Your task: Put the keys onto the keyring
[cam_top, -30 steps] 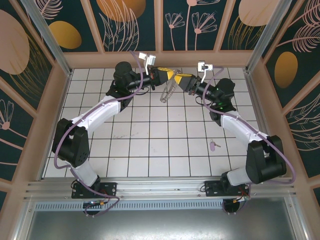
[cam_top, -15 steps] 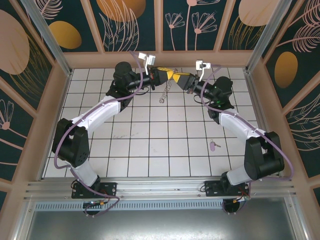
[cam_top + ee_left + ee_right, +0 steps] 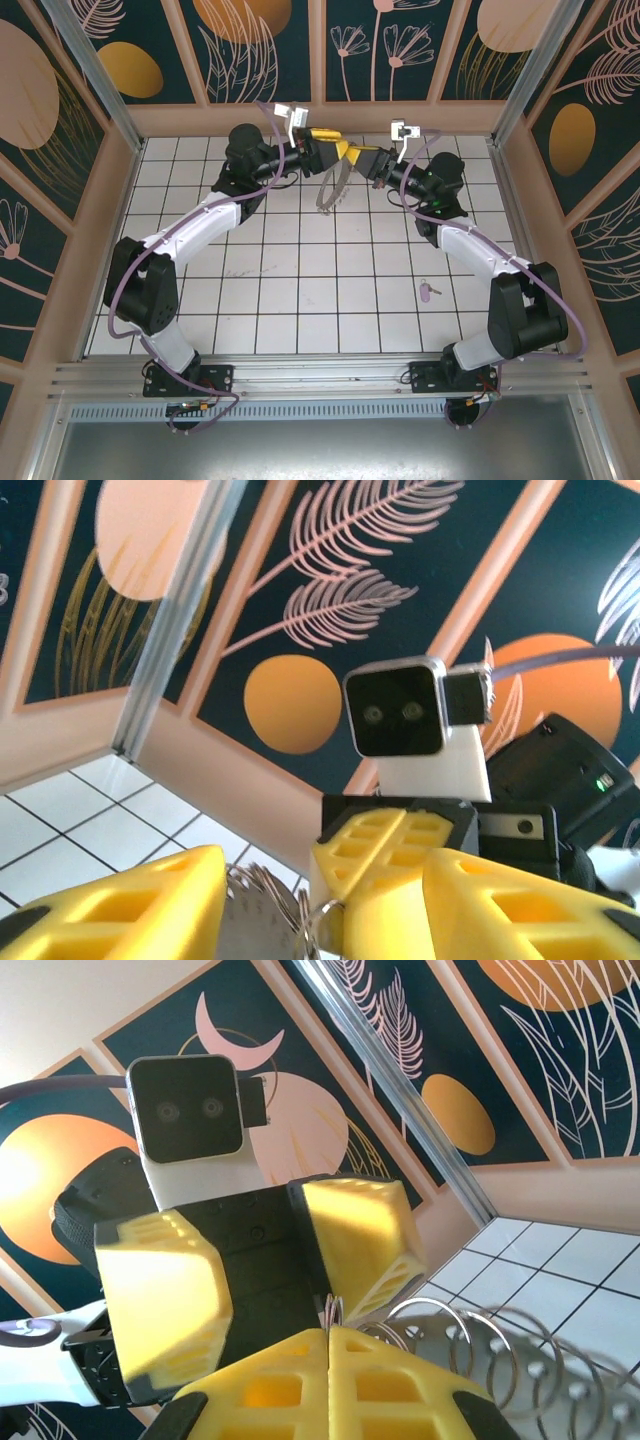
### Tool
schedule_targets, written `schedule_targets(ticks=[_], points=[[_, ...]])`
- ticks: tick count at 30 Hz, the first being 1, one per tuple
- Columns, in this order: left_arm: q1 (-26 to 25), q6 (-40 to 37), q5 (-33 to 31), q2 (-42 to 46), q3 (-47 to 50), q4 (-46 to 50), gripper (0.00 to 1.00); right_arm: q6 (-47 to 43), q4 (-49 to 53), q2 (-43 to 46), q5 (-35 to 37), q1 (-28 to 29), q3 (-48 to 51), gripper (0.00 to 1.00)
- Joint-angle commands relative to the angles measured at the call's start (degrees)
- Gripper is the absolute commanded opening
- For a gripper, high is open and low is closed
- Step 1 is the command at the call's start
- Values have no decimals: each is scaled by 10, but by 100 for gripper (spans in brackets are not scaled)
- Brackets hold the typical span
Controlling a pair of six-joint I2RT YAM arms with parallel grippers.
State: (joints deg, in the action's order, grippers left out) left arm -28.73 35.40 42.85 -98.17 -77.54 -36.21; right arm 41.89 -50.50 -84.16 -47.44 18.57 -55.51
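My left gripper's open fingers are around both my right gripper's fingers and the top ring, so my left gripper will move over and close on the ring alone (image 3: 325, 918).
The keyring (image 3: 328, 190), a chain of thin metal rings, hangs above the far tiles between the two grippers. My right gripper (image 3: 352, 157) is shut on its top ring (image 3: 335, 1312), with the right fingers pressed together (image 3: 330, 1335). The rest of the rings (image 3: 470, 1355) hang down toward the front and slightly to the left. My left gripper (image 3: 330, 143) faces it tip to tip, open, its yellow fingers (image 3: 120, 910) spread to either side of the ring (image 3: 325, 920) and of the right gripper's tips. The left gripper (image 3: 325, 880) grips nothing. A small lilac key (image 3: 428, 290) lies on the tiles at the right.
The white tiled floor (image 3: 300, 290) is walled by a low pink rim (image 3: 320, 118) with patterned panels behind. Both arms stretch to the far middle, close to the back wall. Each wrist camera shows the other's camera housing (image 3: 400, 705).
My left gripper has opened and let go of the keyring. My right gripper has closed onto its top ring, and the chain now hangs from the right gripper.
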Motion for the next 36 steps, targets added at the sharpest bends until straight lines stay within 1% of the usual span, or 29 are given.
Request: schedule_targets(ticks=[1, 5, 9, 12, 13, 15, 18, 23, 27, 30, 36], points=[[8, 6, -37, 33, 8, -16, 62, -24, -35, 27, -11, -8, 1, 0], [10, 25, -40, 38, 19, -29, 64, -19, -71, 29, -18, -14, 12, 0], [10, 64, -20, 34, 35, -70, 62, -6, -119, 30, -16, -18, 26, 0], [10, 92, 0, 28, 42, -104, 54, 6, -151, 29, -12, -18, 30, 0], [10, 100, 8, 25, 43, -115, 46, 12, -162, 27, -10, -18, 31, 0], [10, 117, 26, 19, 44, -134, 36, 24, -182, 25, -7, -17, 32, 0], [11, 151, 45, 13, 51, -174, 30, 39, -204, 19, -1, -16, 29, 0], [10, 200, 61, 5, 59, -233, 26, 54, -222, 4, 4, -11, 18, 0], [7, 228, 65, 3, 66, -268, 26, 63, -232, -7, 5, -6, 12, 0], [3, 238, 71, -14, 66, -282, 25, 64, -232, -12, 6, -2, 7, 0], [-7, 239, 74, -20, 65, -284, 24, 65, -233, -18, 7, 3, 3, 0]])
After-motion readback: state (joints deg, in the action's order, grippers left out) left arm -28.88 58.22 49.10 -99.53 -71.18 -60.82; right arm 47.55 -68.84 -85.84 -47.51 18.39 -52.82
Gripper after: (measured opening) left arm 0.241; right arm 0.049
